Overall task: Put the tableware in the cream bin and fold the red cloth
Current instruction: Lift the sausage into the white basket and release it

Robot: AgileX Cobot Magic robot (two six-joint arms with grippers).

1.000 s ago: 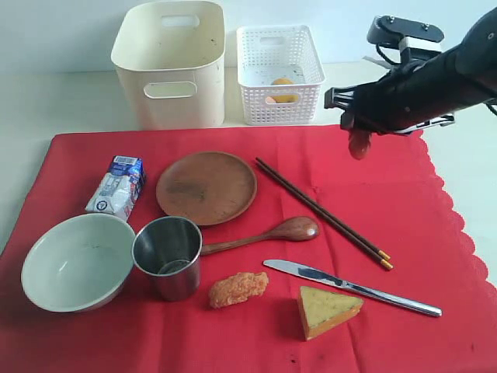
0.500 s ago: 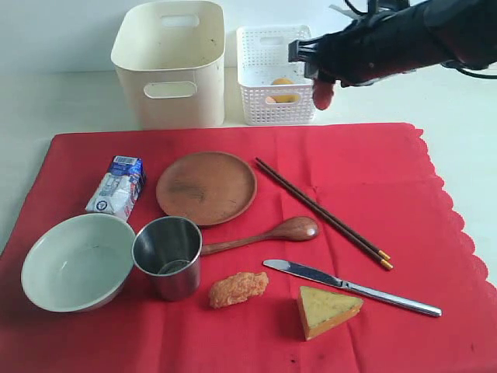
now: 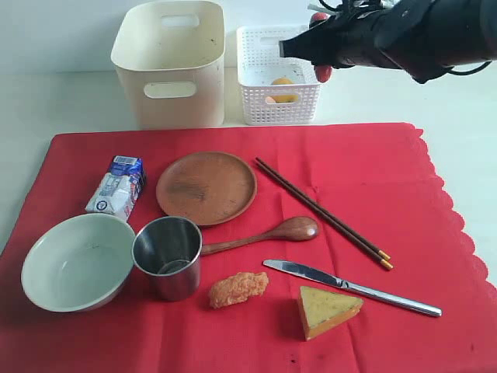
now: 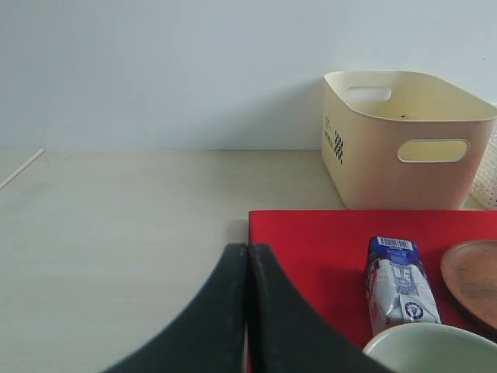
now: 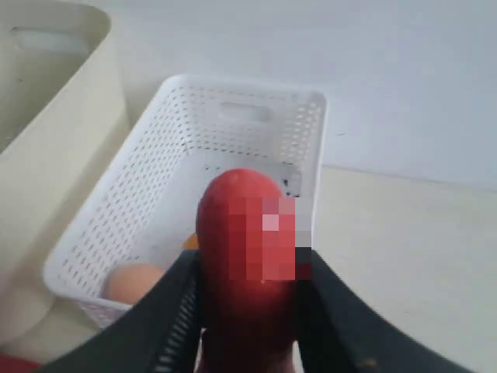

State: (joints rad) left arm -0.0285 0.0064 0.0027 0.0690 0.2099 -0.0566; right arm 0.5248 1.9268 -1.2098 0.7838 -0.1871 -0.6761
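Observation:
My right gripper has the red sausage. It will let go of the sausage inside the white basket (image 3: 292, 79) (image 5: 244, 238), next to the yellow fruit.
On the red cloth (image 3: 373, 171) lie a wooden plate (image 3: 206, 187), a pale bowl (image 3: 78, 261), a steel cup (image 3: 167, 256), a wooden spoon (image 3: 264, 235), dark chopsticks (image 3: 322, 212) and a knife (image 3: 349, 287). The cream bin (image 3: 169, 62) stands behind the cloth at the left. My right gripper (image 3: 322, 66) hangs over the right rim of the white basket, shut on a red sausage (image 5: 241, 225). My left gripper (image 4: 247, 256) is shut and holds nothing, high over the cloth's left edge (image 4: 311, 233). It does not show in the exterior view.
The white lattice basket (image 3: 278, 74) beside the bin holds an egg (image 5: 132, 281) and a yellow fruit (image 3: 283, 82). A milk carton (image 3: 118, 184), an orange breaded piece (image 3: 238, 288) and a cheese wedge (image 3: 326, 309) also lie on the cloth.
My right arm has carried the sausage from above the cloth's back right corner up and leftward to the basket's right rim. Nothing on the cloth has moved.

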